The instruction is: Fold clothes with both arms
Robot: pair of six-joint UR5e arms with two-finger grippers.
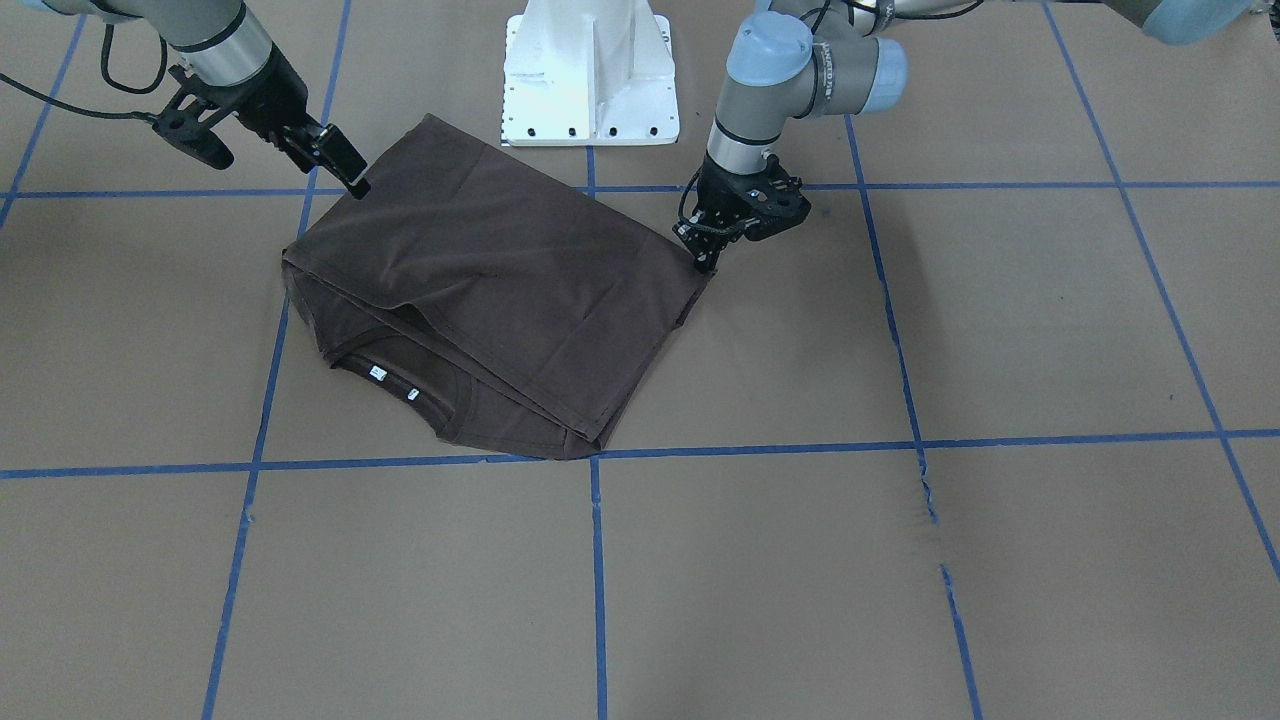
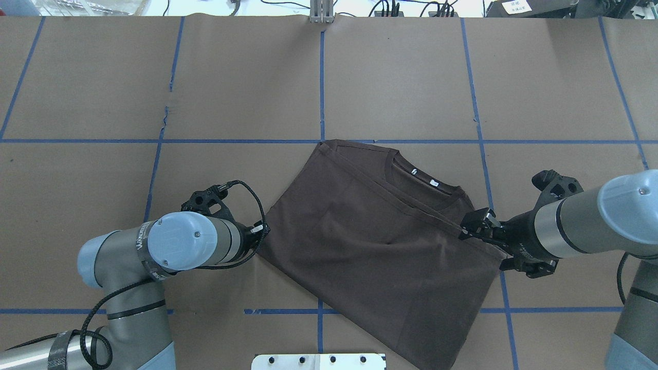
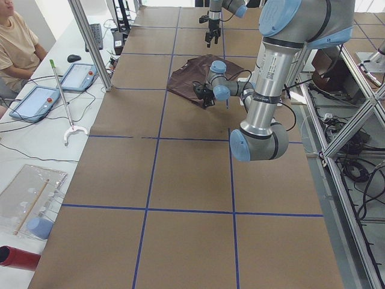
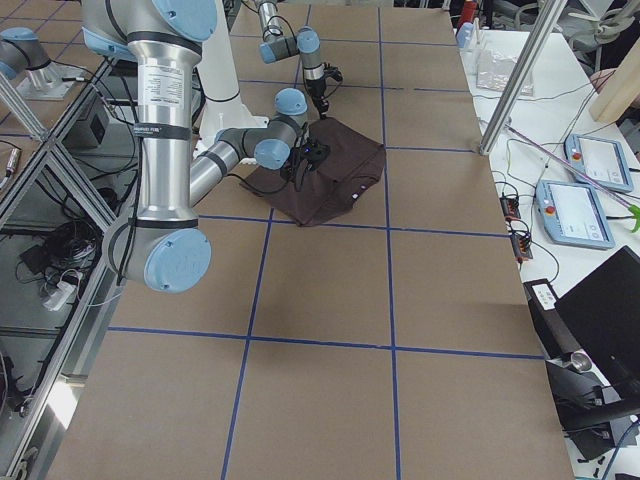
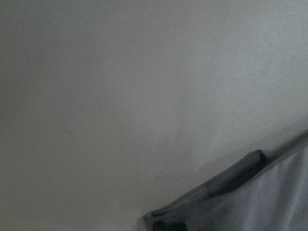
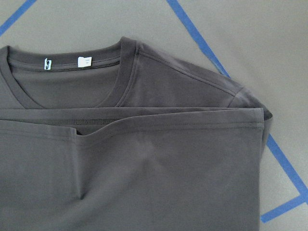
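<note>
The slanted T-shirt's corner is pinched only at its tip by my left gripper, which should open, take the cloth further in and swing (image 1: 686,274) the T-shirt around.
The dark brown T-shirt (image 1: 500,270) lies folded on the table, with its hem laid over the chest just below the collar (image 6: 72,57) and white neck tags (image 2: 433,182). My left gripper (image 1: 705,262) is low at the shirt's corner on my left. Its tips are pinched together on that corner, which the left wrist view shows as a layered corner (image 5: 231,192) at close range. My right gripper (image 1: 350,180) hovers over the shirt's opposite edge near the hem's end (image 6: 260,113). It is open and holds nothing. Both arms (image 2: 185,246) reach in from the sides.
The white pedestal base (image 1: 590,75) stands just behind the shirt. Blue tape lines (image 1: 598,560) cross the brown table cover. At the table's end a person (image 3: 15,42) sits beside tablets (image 3: 78,75) and a pole (image 3: 90,42).
</note>
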